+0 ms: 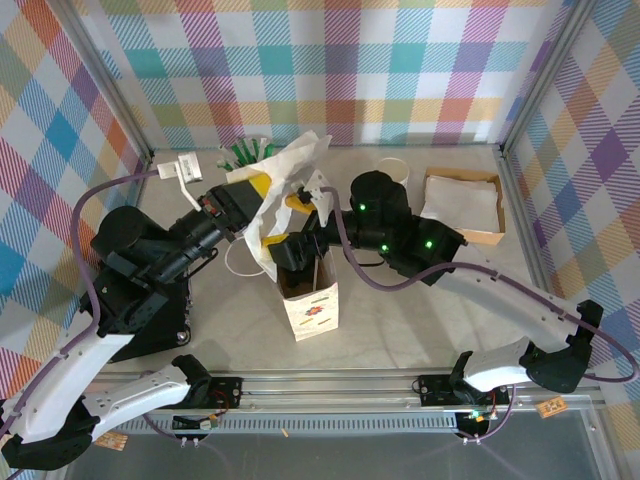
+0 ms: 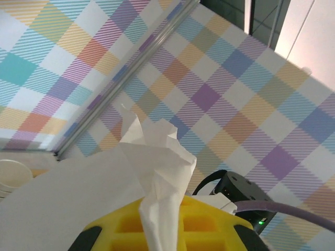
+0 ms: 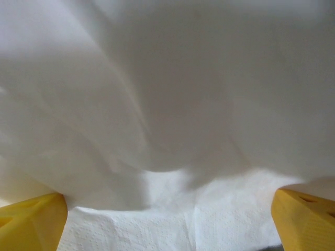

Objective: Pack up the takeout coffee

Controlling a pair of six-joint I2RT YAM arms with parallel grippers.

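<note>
The upper end of the napkin spreads out from my left gripper past the bag's opening, so I should use my right gripper to take its lower part point(image 1: 266, 226) and tuck it into the bag.
A white paper bag point(image 1: 312, 300) with a printed logo stands mid-table, and a crumpled white napkin point(image 1: 290, 160) is held up above it. My left gripper point(image 1: 262, 190) is shut on that crumpled napkin point(image 2: 157, 172), which is pinched between its yellow fingers point(image 2: 209, 225). My right gripper point(image 1: 297, 240) reaches over the bag's mouth to the napkin in my left gripper. Its yellow fingertips point(image 3: 31, 222) stand wide apart, open, with nothing between them. Before them hangs the crumpled white napkin point(image 3: 172, 230), held by my left gripper. The takeout coffee is hidden.
At the back right stands a shallow cardboard box point(image 1: 488, 236) holding white napkins. A stack of cream cups point(image 1: 393, 168) and green pens point(image 1: 245, 153) stand along the back wall. The white camera on my left wrist is at the back left. Checked walls close in three sides.
</note>
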